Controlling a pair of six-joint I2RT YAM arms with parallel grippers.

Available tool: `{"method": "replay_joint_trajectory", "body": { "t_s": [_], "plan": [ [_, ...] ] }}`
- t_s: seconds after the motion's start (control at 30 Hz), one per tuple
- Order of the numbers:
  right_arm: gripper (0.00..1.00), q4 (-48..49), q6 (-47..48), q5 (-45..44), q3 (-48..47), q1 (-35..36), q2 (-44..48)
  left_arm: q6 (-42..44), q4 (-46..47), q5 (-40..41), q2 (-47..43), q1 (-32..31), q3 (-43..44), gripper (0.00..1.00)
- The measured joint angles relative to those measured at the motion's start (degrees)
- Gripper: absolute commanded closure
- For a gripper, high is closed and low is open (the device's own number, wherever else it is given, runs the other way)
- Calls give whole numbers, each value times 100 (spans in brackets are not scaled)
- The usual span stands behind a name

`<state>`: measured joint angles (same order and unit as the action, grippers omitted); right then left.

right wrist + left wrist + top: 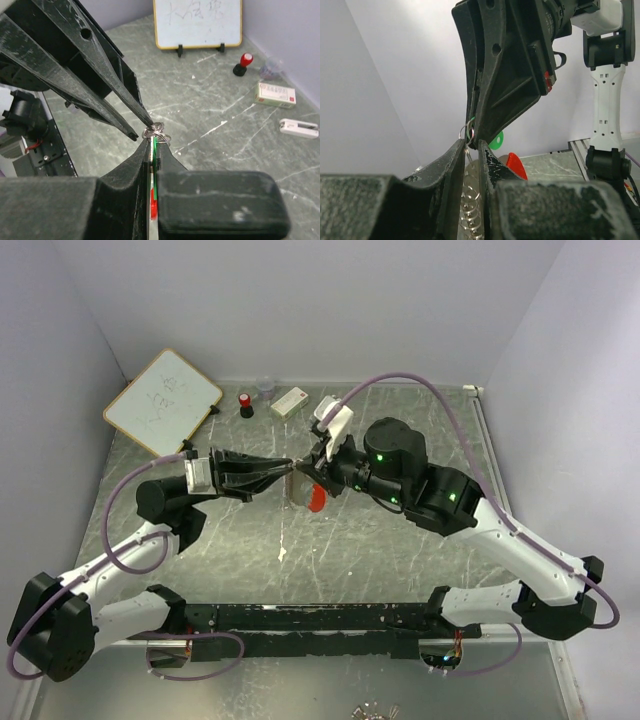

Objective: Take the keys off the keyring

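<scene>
The keyring's loops lie mostly past the ends of my left gripper's fingers, so next I move that open gripper closer and close it on one wire loop (pixel 163 132).
The silvery keyring (pixel 159 129) hangs in mid-air between my two grippers above the table's middle. My right gripper (pixel 156 142) is shut on a flat key: the green key (pixel 155 147) lies edge-on between its pads, and the red key (pixel 153 205) hangs free below. In the left wrist view the green head (pixel 496 142) and the red head (pixel 517 166) hang below the right gripper's fingers. My left gripper (pixel 471 146) comes from the left, its fingertips narrowly open beside the ring's wire (pixel 466 132). In the top view both grippers (pixel 287 470) (pixel 303 468) meet tip to tip, with the red key (pixel 316 501) below.
A whiteboard (pixel 163 400) leans at the back left. A red-and-black little cylinder (pixel 245 405), a small clear cup (pixel 265 387), a white box (pixel 289 401) and a white block (pixel 325 408) stand along the back. Walls close in on both sides.
</scene>
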<state>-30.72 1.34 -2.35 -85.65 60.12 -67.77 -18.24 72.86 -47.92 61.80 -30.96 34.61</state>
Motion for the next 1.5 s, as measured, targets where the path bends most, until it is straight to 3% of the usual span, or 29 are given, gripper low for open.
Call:
{"method": "replay_joint_trajectory", "body": {
  "t_s": [0.3,0.6,1.0,1.5],
  "plan": [
    [100,-494,-90,-9,-66,0,-323,133,-337,-33,-122,0,-199,72],
    [100,-542,-92,-50,-66,0,-332,542,-988,164,-358,0,-354,60],
    [100,-542,-94,-44,-66,0,-332,841,-1327,297,-481,0,-461,64],
    [100,-542,-133,63,-57,0,-330,645,-811,352,-22,-39,-459,70]
  ]
}}
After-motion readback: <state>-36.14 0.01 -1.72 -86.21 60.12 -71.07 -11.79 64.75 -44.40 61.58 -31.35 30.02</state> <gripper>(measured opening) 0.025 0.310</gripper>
